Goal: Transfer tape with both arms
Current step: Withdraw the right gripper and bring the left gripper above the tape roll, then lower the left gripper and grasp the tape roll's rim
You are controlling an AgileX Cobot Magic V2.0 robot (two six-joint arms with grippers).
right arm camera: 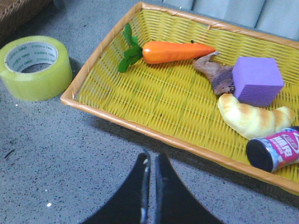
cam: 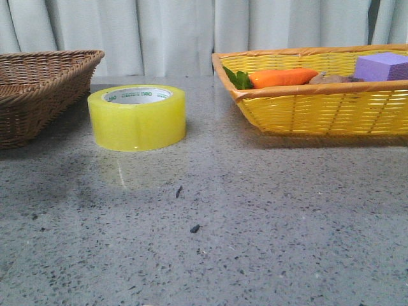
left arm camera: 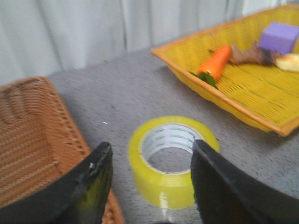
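Note:
My left gripper should grip the side of the yellow tape (cam: 178, 103) (left arm camera: 208, 142) that faces the yellow basket, with the tape's band between its fingers.
The yellow tape (cam: 137, 117) lies flat on the grey table between the two baskets, its white core with green lettering facing up. In the left wrist view the tape (left arm camera: 170, 161) sits ahead of and between my two black fingers; the left gripper (left arm camera: 152, 156) is open and wide, above the roll and not touching it. The right wrist view shows the tape (right arm camera: 35, 66) far off to one side. My right gripper (right arm camera: 152, 161) is shut with nothing in it, over bare table just outside the yellow basket's rim. Neither arm shows in the front view.
A brown wicker basket (cam: 38, 89) stands left of the tape. A yellow basket (cam: 319, 102) on the right holds a toy carrot (right arm camera: 175, 51), a purple foam block (right arm camera: 256, 80), a croissant (right arm camera: 252, 119), a small can (right arm camera: 275, 150) and a brown piece.

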